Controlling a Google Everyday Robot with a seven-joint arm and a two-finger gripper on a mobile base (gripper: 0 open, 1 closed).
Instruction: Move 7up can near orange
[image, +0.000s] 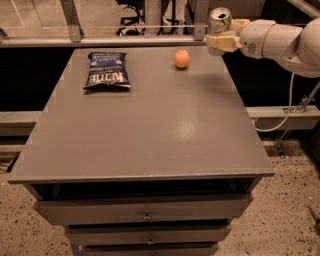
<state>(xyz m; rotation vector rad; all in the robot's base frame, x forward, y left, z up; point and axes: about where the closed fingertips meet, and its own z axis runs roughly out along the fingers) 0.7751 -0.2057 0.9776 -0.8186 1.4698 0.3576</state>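
Observation:
Next, my gripper lets go of the 7up can standing upright on the grey table (204, 61), between the orange and the table corner nearest to it.
The orange (182, 58) sits on the grey table (150, 125) near its far right corner. My gripper (220, 34) is in the air above and just beyond that corner, to the right of the orange. It is shut on the 7up can (219, 21), whose silver pull-tab top shows above the fingers. The can hangs upright, clear of the table. The lower part of the can is hidden by the fingers.
A dark blue chip bag (106, 71) lies on the table's far left. A metal rail (100, 41) runs behind the table. Drawers (145, 212) sit below the front edge. A cable (287, 107) hangs in the background on the right.

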